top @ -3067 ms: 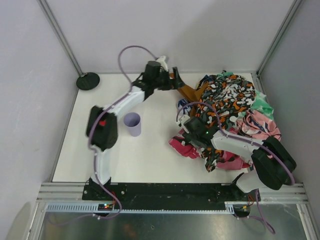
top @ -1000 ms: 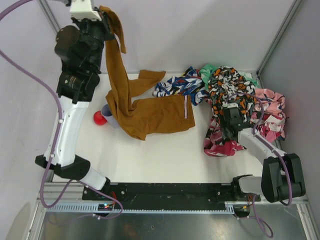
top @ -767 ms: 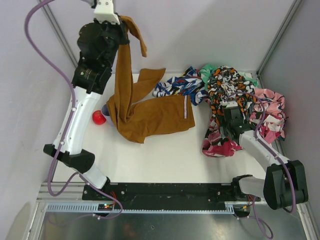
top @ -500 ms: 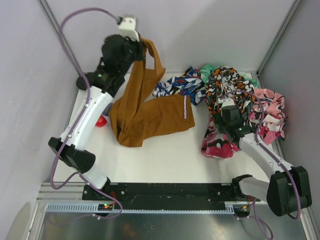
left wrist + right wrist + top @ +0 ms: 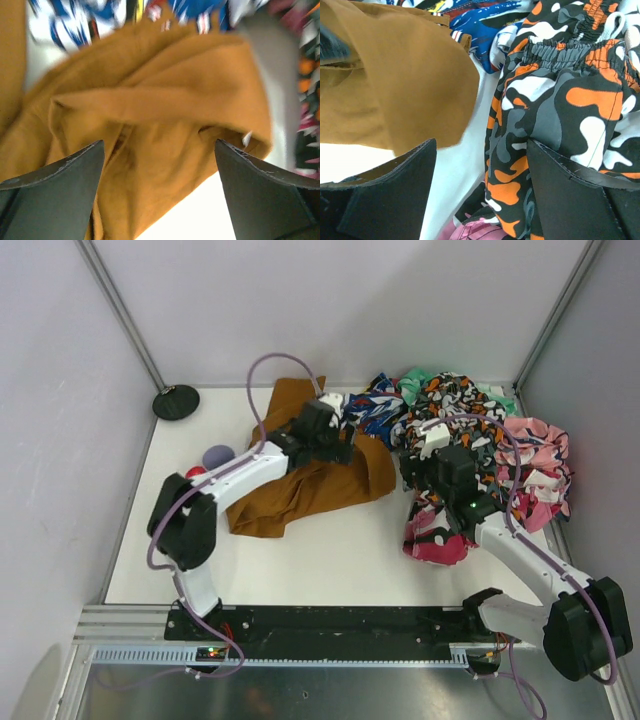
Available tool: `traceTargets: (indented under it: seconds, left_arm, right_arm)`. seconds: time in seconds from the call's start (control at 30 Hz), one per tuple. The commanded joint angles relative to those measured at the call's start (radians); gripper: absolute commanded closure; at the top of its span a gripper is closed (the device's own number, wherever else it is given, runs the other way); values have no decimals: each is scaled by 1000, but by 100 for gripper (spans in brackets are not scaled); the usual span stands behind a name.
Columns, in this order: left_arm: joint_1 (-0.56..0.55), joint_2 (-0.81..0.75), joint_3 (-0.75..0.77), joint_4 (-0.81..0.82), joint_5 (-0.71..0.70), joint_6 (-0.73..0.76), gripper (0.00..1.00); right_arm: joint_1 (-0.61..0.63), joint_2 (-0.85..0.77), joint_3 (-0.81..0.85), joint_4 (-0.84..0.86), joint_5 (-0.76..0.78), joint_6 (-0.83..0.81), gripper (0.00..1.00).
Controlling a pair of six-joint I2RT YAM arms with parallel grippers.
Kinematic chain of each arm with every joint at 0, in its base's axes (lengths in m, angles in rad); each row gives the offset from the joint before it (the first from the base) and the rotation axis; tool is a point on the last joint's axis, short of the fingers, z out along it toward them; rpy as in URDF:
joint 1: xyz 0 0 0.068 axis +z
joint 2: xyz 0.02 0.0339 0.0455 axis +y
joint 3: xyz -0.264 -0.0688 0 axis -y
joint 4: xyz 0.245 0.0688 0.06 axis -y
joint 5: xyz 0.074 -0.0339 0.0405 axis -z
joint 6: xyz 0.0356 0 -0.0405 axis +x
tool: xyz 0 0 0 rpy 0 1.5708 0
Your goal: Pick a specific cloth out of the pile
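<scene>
The robot's left gripper needs to grip the raised fold [image 5: 346,474] [image 5: 165,119] of the rust-brown cloth, at the end of the cloth nearest the garment pile.
The rust-brown cloth [image 5: 305,483] lies crumpled on the white table, left of the pile [image 5: 480,435] of camouflage, pink, blue-white and mint garments. My left gripper [image 5: 342,445] hangs just above the brown cloth's right part. In the left wrist view it [image 5: 159,145] is open and empty, with brown folds [image 5: 165,110] under it. My right gripper [image 5: 418,462] is at the pile's left edge. In the right wrist view it [image 5: 481,142] is open and empty, between the brown cloth's edge [image 5: 395,75] and the orange-black-white camouflage cloth [image 5: 560,105].
A blue-white patterned cloth [image 5: 365,412] lies between the brown cloth and the pile. A purple cup [image 5: 217,455] and a red ball [image 5: 195,473] sit left of the brown cloth. A black disc [image 5: 176,400] is at the far left corner. Walls enclose the table.
My left arm came down from high up and let go of the brown cloth, which now lies heaped on the table. My right gripper moved up and left along the pile's edge.
</scene>
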Motion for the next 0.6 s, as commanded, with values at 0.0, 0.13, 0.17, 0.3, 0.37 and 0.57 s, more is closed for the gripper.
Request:
traceTargets:
  seconds: [0.0, 0.13, 0.17, 0.3, 0.37, 0.57]
  left_arm:
    - [-51, 50, -64, -30, -93, -65, 2]
    - [-76, 99, -106, -98, -182, -110, 1]
    - [-86, 112, -113, -122, -209, -119, 0]
    - [-115, 168, -134, -187, -252, -150, 0]
    - [-119, 201, -132, -203, -252, -171, 0]
    - [-118, 302, -55, -253, -271, -212, 1]
  right_arm:
    - [6, 0, 39, -13, 47, 18, 23]
    - [8, -24, 28, -107, 93, 54, 23]
    - [9, -35, 18, -120, 102, 63, 23]
    - [11, -93, -21, -146, 124, 83, 23]
    - [11, -125, -39, -154, 127, 105, 23]
    - [16, -238, -58, -212, 137, 127, 20]
